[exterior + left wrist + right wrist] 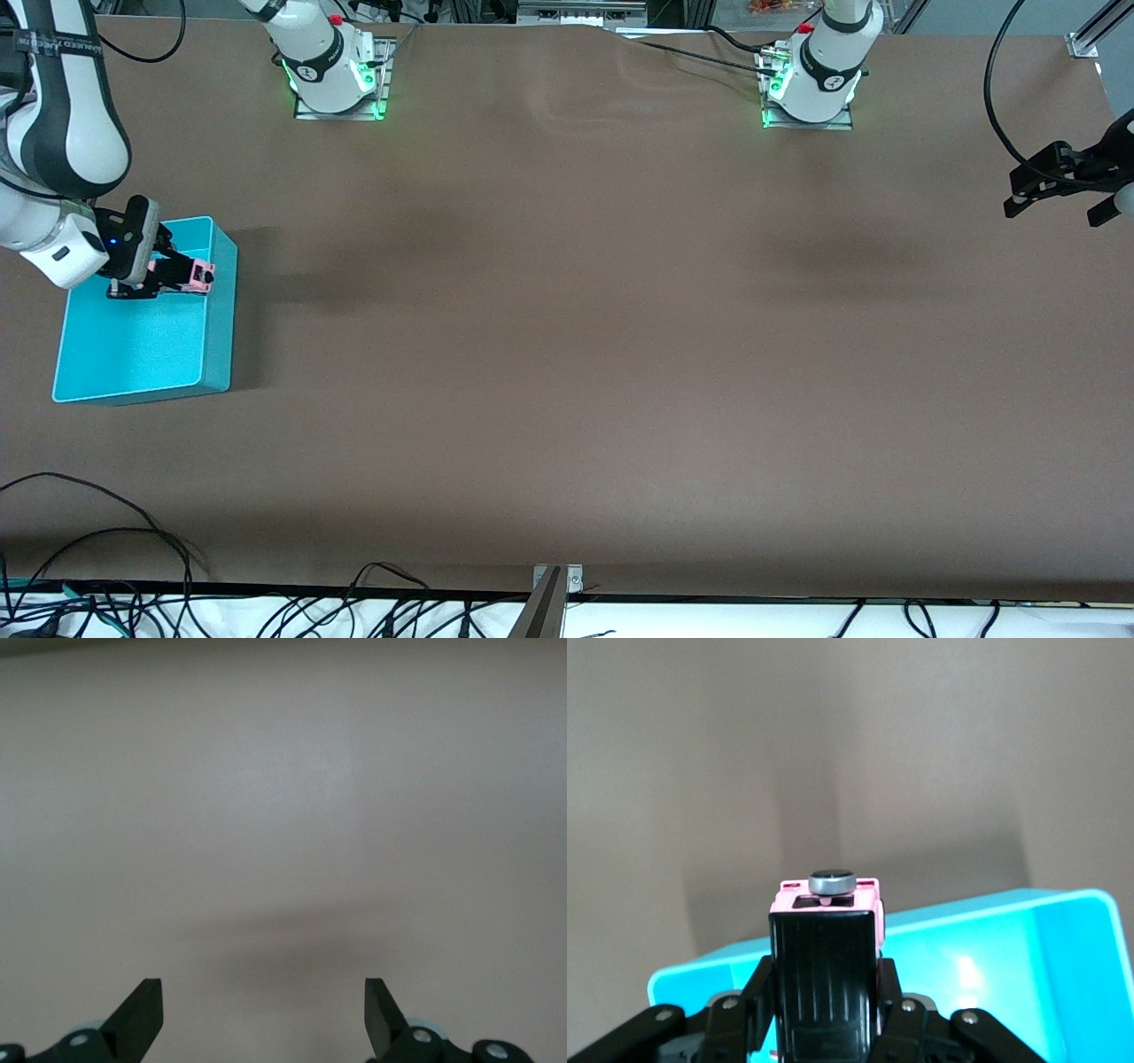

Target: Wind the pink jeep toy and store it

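The pink jeep toy will go on the turquoise bin's bottom, at the end (pixel 171 276) nearest the arm bases, from my right gripper. The jeep is now held in the air, not yet over the bottom of that bin.
My right gripper (pixel 182 275) is shut on the pink jeep toy (pixel 199 276) and holds it in the air, not yet over the bottom of the turquoise bin (pixel 142 354), near the bin's wall toward the table's middle. In the right wrist view the jeep (pixel 826 904) sits between my fingers (pixel 760 988), with its black ribbed roof toward the camera and a grey spare wheel at its tip; the bin (pixel 983 957) lies below. My left gripper (pixel 1059 190) is open and empty, in the air at the left arm's end of the table, and waits; in its wrist view (pixel 264 1014) only bare table shows.
The brown table (pixel 567 354) spreads between the bin and the left gripper. Loose black cables (pixel 106 558) lie along the table's edge nearest the front camera. The two arm bases (pixel 337 71) stand at the edge farthest from it.
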Motion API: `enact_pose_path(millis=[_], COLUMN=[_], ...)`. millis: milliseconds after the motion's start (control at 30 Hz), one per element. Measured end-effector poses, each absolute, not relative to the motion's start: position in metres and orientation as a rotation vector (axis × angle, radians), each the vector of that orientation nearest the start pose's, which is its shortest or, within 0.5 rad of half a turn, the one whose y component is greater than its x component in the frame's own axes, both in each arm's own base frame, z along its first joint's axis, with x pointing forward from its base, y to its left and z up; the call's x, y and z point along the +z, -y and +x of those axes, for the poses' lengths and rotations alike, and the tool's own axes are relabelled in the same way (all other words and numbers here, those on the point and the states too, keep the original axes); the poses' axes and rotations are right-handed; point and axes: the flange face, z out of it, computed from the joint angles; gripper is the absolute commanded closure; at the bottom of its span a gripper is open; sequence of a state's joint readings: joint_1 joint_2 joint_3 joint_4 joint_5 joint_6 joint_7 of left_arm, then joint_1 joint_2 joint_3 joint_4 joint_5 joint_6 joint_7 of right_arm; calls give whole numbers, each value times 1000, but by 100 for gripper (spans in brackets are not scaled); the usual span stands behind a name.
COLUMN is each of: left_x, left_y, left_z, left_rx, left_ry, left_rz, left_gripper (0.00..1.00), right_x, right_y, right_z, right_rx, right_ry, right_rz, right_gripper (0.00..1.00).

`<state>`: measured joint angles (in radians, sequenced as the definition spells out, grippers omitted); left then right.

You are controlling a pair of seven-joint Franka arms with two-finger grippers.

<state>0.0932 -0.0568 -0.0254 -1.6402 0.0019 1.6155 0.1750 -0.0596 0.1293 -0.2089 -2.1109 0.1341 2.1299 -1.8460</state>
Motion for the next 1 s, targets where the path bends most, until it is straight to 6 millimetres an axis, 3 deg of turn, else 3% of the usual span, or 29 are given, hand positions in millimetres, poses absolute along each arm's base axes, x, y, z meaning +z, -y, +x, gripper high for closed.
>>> enact_pose_path(millis=[433,1000], left_x=[626,626], left_y=[-36,-36], left_z=[540,540], left_rx=[-48,-47], left_ry=[-167,-168], left_rz=[-3130,-3130], left_gripper=[0,0], right_x=[317,250], right_y=[204,226], right_z=[515,511], right_rx=[14,109], right_ry=[2085,2055], right_rz=[-2150,-2177], right_gripper=[77,77])
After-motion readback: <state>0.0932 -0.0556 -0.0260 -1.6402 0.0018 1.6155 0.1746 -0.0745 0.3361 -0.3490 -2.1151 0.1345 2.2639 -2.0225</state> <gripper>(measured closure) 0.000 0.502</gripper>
